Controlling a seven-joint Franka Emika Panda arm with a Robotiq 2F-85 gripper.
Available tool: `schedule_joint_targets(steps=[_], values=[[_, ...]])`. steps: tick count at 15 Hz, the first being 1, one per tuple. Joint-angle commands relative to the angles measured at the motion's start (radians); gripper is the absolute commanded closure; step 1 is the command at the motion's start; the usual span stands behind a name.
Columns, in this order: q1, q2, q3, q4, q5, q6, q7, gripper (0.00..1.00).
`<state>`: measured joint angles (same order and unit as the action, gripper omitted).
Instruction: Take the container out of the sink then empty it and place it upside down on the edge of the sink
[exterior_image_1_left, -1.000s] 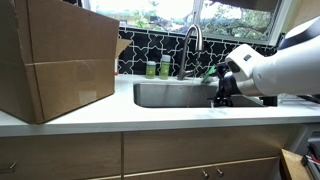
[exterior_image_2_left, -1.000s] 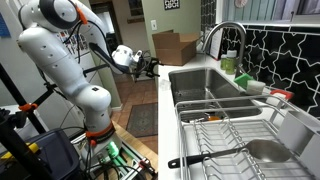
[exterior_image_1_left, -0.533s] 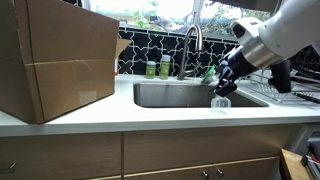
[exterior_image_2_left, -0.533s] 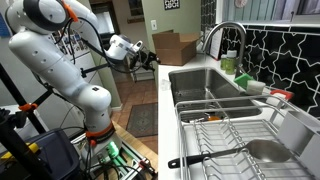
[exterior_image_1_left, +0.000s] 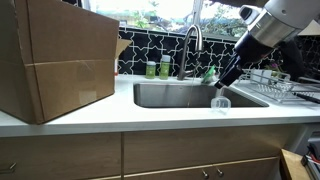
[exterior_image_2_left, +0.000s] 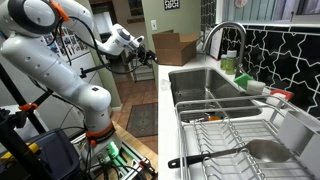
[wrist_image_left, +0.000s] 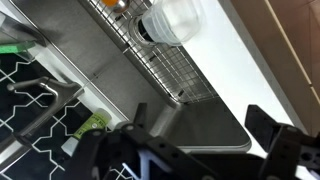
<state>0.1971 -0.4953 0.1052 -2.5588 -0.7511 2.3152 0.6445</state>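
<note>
The clear plastic container (exterior_image_1_left: 221, 98) (wrist_image_left: 174, 20) is at the sink's front edge. My gripper goes there next and closes around its sides.
A clear plastic container (exterior_image_1_left: 220, 102) stands upside down on the front edge of the steel sink (exterior_image_1_left: 165, 96). In the wrist view it (wrist_image_left: 170, 20) sits on the white counter beside the sink's wire grid. My gripper (exterior_image_1_left: 229, 77) hangs above and slightly behind the container, apart from it, open and empty. In the wrist view the gripper (wrist_image_left: 200, 130) shows its two dark fingers spread over the sink basin (wrist_image_left: 190, 110). In an exterior view the gripper (exterior_image_2_left: 143, 52) is raised off the counter near the sink (exterior_image_2_left: 200, 85).
A large cardboard box (exterior_image_1_left: 55, 60) fills the counter at one end. A faucet (exterior_image_1_left: 190, 42) and green soap bottles (exterior_image_1_left: 157, 68) stand behind the sink. A dish rack (exterior_image_2_left: 235, 135) with a dark utensil sits beside the sink.
My arm has risen and pulled back from the container. The container stays upside down on the sink edge, free of my gripper.
</note>
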Motion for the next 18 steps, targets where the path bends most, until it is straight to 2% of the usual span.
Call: schedule_joint_targets(steps=[1,10,18], values=[[-0.063,-0.007,0.033,0.002,0.058,0.040,0.003,0.00],[-0.211,0.007,-0.076,0.068,0.515,0.019,-0.094,0.00],[-0.332,0.094,-0.141,0.090,0.801,0.002,-0.058,0.00]])
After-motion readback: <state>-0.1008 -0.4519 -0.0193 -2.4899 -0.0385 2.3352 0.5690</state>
